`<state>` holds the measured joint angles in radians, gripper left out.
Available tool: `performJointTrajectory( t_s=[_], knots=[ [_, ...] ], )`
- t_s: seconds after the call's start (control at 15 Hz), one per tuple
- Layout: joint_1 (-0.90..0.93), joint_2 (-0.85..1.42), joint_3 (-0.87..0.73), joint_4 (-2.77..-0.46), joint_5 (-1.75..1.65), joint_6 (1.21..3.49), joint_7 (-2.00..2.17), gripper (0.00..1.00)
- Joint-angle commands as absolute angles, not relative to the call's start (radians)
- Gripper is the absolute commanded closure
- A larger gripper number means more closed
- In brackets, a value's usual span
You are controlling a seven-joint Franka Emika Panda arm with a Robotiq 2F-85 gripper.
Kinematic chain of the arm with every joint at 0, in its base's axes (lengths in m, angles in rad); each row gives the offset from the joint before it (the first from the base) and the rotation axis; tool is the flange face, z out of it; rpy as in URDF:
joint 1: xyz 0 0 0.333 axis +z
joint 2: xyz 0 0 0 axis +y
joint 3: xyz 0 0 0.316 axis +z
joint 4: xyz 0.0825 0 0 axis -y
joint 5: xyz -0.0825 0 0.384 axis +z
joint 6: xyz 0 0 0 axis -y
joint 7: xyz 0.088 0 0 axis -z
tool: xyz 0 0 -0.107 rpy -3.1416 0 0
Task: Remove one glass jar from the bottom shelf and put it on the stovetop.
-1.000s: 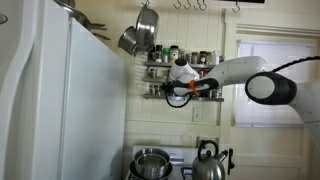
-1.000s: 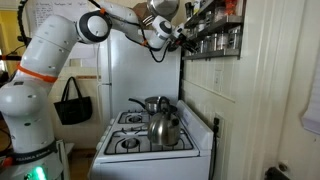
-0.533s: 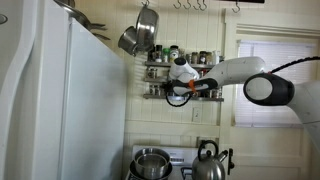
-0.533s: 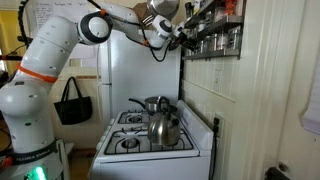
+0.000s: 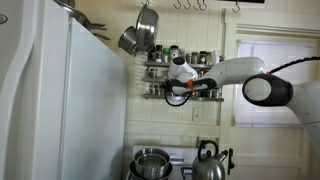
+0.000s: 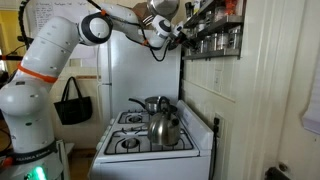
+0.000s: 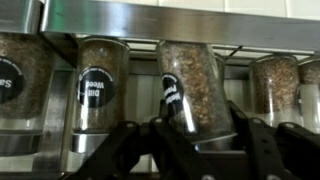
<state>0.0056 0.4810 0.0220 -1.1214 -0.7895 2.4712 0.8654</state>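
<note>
The glass jar is leaning in my gripper with its bottom at the metal rail, so next I open up, set the jar upright and grip it again by its upper part [image 7: 208,122], near the lid.
In the wrist view a glass jar [image 7: 192,85] of brownish spice with a black label leans to one side between my gripper's dark fingers [image 7: 243,135]. The gripper [image 7: 200,130] is partly closed on its lower part. Beside it other jars [image 7: 100,85] stand upright in the row. In both exterior views the gripper [image 5: 179,91] [image 6: 187,34] is at the bottom shelf [image 5: 206,97] of the wall rack, high above the stovetop [image 6: 140,137]. Where the jar meets the shelf is hidden by the fingers.
A metal kettle [image 6: 163,127] and a steel pot [image 6: 151,104] sit on the burners. A tall white refrigerator [image 5: 60,100] stands beside the stove. Pans [image 5: 140,35] hang next to the rack. The upper tier [image 5: 185,58] holds more jars.
The arm has stayed at the rack. No earlier wrist frame is given, and the exterior views show no visible shift.
</note>
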Motion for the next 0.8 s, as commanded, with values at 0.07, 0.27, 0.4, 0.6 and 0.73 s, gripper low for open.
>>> performJointTrajectory(
  t_s=[0.07, 0.27, 0.4, 0.6, 0.73],
  knots=[
    [0.027, 0.503, -0.002, -1.093, -0.82, 2.435, 0.889, 0.46],
    [0.03, 0.5, -0.008, -1.096, -0.82, 2.428, 0.891, 0.48],
    [0.032, 0.496, -0.01, -1.099, -0.816, 2.418, 0.887, 0.53],
    [0.036, 0.487, -0.003, -1.102, -0.797, 2.376, 0.879, 0.41],
    [0.041, 0.483, -0.002, -1.098, -0.794, 2.333, 0.88, 0.4]
  ],
)
